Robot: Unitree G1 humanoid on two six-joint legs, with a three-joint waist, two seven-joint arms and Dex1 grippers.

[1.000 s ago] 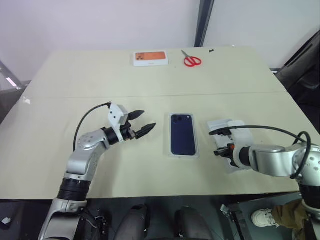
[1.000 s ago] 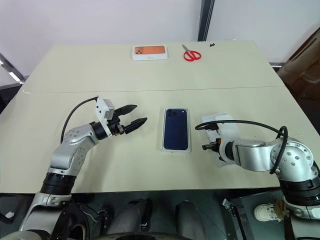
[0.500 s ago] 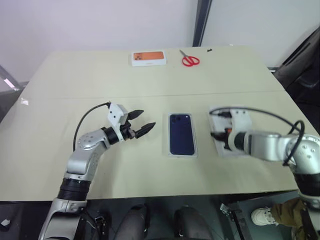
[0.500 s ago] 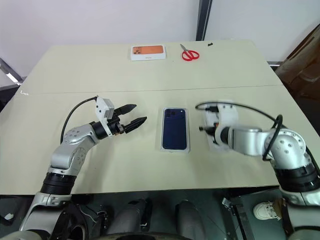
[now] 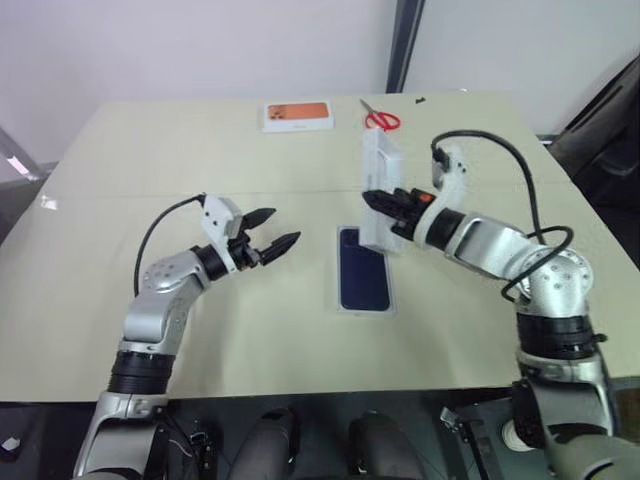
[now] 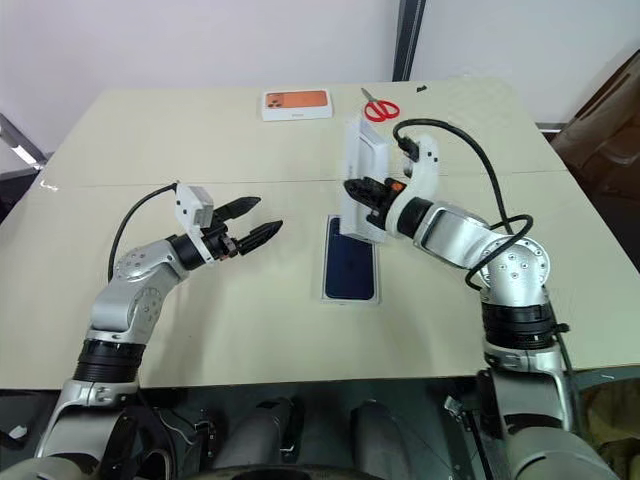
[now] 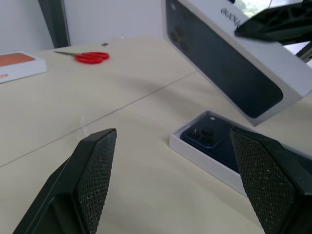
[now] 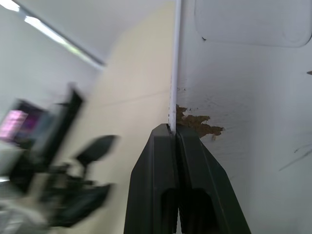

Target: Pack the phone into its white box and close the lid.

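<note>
Next, my right gripper lets go of the lid on the white box's long edge [image 5: 344, 264] nearest my left gripper.
The dark navy phone [image 5: 362, 272] lies camera-side up inside the shallow white box [image 5: 364, 312] at the table's middle. Above the box's far end the lid [image 5: 378, 195] hangs in the air, stood nearly on edge. Its printed dark-blue face [image 7: 229, 63] points toward my left arm. My right gripper [image 5: 372, 200] is shut on the lid's rim, and the pinch [image 8: 174, 132] shows against the lid's plain white inner face [image 8: 243, 97]. My left gripper [image 5: 284, 226] hovers open and empty left of the box, pointing at it.
A white box with an orange top [image 5: 297, 115] and red scissors [image 5: 381, 120] lie near the table's far edge. A seam crosses the tan table [image 5: 150, 190] behind both grippers.
My right gripper has lifted the lid off the table at the right and swung it up and left over the box's far end, tipping it from flat to on edge. The left gripper has barely moved.
</note>
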